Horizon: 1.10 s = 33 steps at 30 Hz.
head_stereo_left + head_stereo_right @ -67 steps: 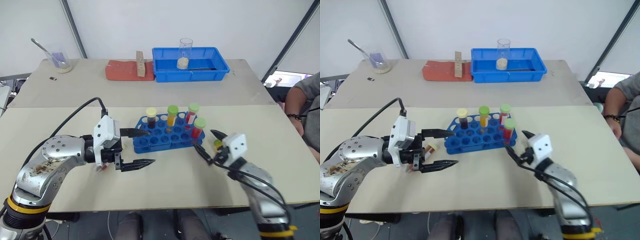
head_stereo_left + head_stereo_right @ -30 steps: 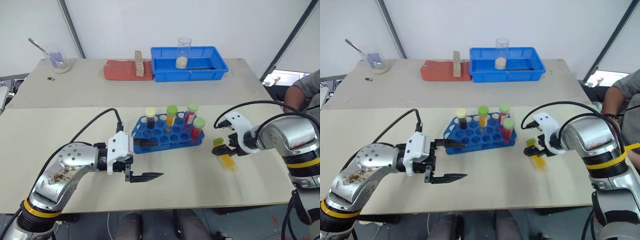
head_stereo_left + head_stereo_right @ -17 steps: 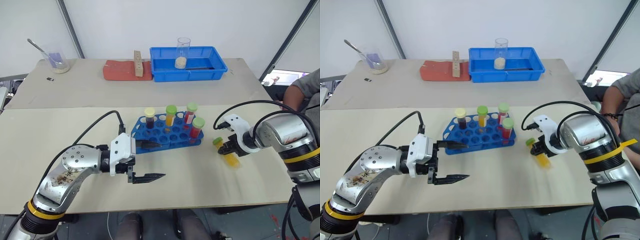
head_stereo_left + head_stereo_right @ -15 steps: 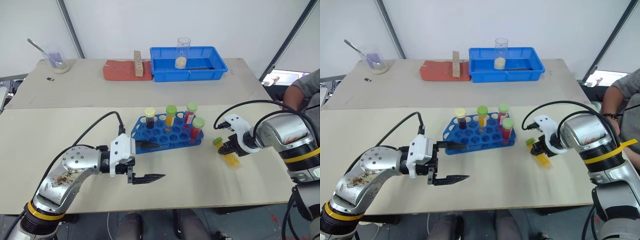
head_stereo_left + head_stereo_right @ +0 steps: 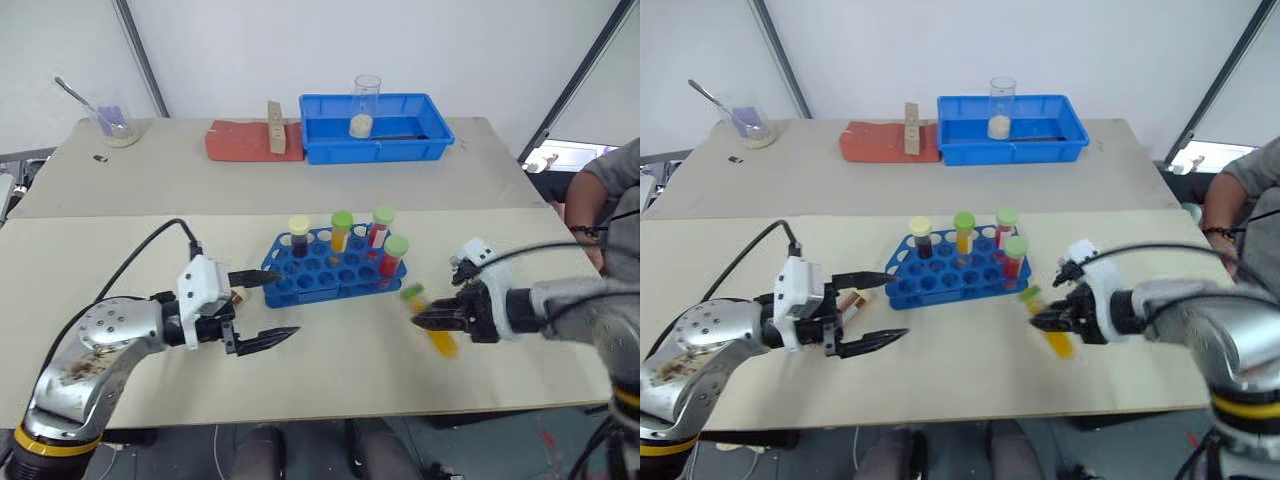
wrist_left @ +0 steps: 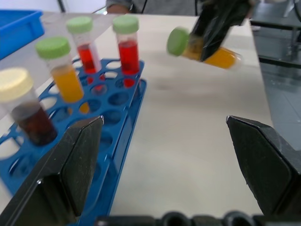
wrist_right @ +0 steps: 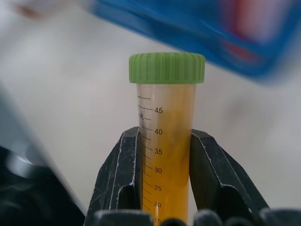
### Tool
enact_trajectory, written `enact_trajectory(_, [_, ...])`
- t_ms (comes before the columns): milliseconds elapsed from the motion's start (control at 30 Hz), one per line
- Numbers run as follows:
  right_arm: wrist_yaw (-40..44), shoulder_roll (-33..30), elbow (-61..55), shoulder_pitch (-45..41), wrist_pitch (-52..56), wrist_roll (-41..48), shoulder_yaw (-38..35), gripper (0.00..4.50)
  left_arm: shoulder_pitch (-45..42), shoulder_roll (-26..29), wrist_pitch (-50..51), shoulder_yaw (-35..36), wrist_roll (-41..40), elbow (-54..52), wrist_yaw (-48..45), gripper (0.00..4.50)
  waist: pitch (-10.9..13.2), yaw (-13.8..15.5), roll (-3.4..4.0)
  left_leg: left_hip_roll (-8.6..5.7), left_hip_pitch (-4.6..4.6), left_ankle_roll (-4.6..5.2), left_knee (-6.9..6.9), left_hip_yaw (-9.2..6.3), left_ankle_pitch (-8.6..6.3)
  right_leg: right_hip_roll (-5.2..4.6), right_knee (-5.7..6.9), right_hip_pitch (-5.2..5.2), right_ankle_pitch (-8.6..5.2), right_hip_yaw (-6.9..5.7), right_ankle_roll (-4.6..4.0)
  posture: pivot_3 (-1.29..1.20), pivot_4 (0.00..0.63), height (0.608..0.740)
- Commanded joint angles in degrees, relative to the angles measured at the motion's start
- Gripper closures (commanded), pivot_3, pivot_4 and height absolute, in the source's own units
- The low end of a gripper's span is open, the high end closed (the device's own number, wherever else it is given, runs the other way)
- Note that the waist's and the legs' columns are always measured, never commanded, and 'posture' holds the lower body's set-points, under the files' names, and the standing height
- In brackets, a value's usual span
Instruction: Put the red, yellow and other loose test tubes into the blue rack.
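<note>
I need to use my right gripper to set the yellow test tube down in the blue rack's front-row hole (image 5: 346,276), in front of the orange tube.
The blue rack (image 5: 330,272) stands mid-table with several capped tubes upright in it, among them a dark one with a pale yellow cap (image 5: 299,236) and an orange one with a green cap (image 5: 342,230). Just right of the rack, my right gripper (image 5: 424,319) is shut on a yellow test tube (image 7: 165,141) with a green cap, held tilted above the table. My left gripper (image 5: 286,302) is open at the rack's left end with nothing between its fingers. A red-brown tube (image 5: 850,297) with a pale cap lies on the table beside that gripper.
At the back are a blue tray (image 5: 430,145) holding a glass cylinder (image 5: 366,105), a red mat (image 5: 240,142) with a wooden block (image 5: 275,125), and a beaker with a spoon (image 5: 112,122). A person (image 5: 605,195) sits at the right edge.
My right gripper closed on the yellow tube lying on the table, lifted it and carried it left toward the rack. My left gripper drew back to the left, still open.
</note>
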Motion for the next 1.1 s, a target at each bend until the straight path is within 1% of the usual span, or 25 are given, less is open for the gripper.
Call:
enact_trajectory(33, [-2.69, 6.09, -2.83, 0.54, -15.17, -3.23, 1.3, 3.52, -0.69, 1.15, -0.42, 2.58, -1.36, 0.5, -0.82, 0.0, 0.01, -0.03, 0.03, 0.0, -0.01, -0.01, 0.02, 0.02, 0.0, -0.01, 0.0, -0.01, -0.04, 0.01, -0.08, 0.0, 0.15, 0.729])
enact_trajectory(167, [-9.38, 17.33, 1.2, -0.28, -26.67, -8.1, 5.59, 3.52, -2.21, 1.87, -0.64, 3.23, -1.65, 1.97, -1.57, 0.0, 0.01, -0.07, 0.01, -0.01, 0.0, -0.03, 0.03, 0.06, 0.02, -0.03, 0.0, -0.01, -0.12, 0.03, -0.26, 0.0, 0.15, 0.729])
enact_trajectory(267, [-12.06, 22.78, 4.79, 0.02, -36.65, -13.92, 9.72, 3.52, -3.32, 2.46, -0.5, 3.18, -1.88, 2.61, -2.44, 0.0, 0.01, -0.06, 0.02, -0.01, -0.04, -0.03, -0.03, 0.05, 0.02, -0.02, 0.03, -0.07, -0.07, 0.02, -0.19, 0.0, 0.15, 0.729])
enact_trajectory(367, [-13.58, 26.07, 8.92, 0.39, -45.23, -18.93, 13.05, 3.52, -4.55, 2.84, -0.5, 2.87, -1.94, 3.41, -3.15, 0.0, 0.01, 0.01, 0.02, -0.02, -0.06, -0.03, -0.08, 0.06, 0.01, -0.03, 0.01, -0.07, -0.01, 0.01, -0.1, 0.0, 0.15, 0.729])
enact_trajectory(533, [-14.98, 28.41, 15.27, 1.22, -55.9, -25.15, 15.91, 3.52, -6.21, 2.98, -0.5, 2.26, -1.73, 4.29, -4.09, 0.0, 0.01, -0.01, 0.02, -0.02, -0.05, -0.03, -0.07, 0.08, 0.01, -0.04, 0.0, -0.05, -0.01, 0.0, -0.1, 0.0, 0.15, 0.729])
enact_trajectory(667, [-15.83, 29.0, 18.35, 1.98, -61.13, -27.93, 16.67, 3.52, -6.87, 2.8, -0.35, 1.92, -1.57, 4.35, -4.33, 0.0, 0.01, -0.04, 0.02, -0.01, 0.0, -0.04, -0.07, 0.08, 0.02, -0.04, 0.08, -0.05, -0.03, 0.0, -0.19, 0.0, 0.15, 0.729])
enact_trajectory(1100, [-18.81, 32.28, 26.7, 3.03, -72.08, -33.43, 18.11, 3.52, -7.76, 3.05, 1.48, 2.13, -2.61, 3.79, -4.96, 0.0, 0.01, -0.18, 0.02, 0.0, 0.03, -0.04, -0.07, 0.07, 0.02, -0.03, 0.1, -0.04, -0.01, 0.01, -0.15, 0.0, 0.15, 0.729])
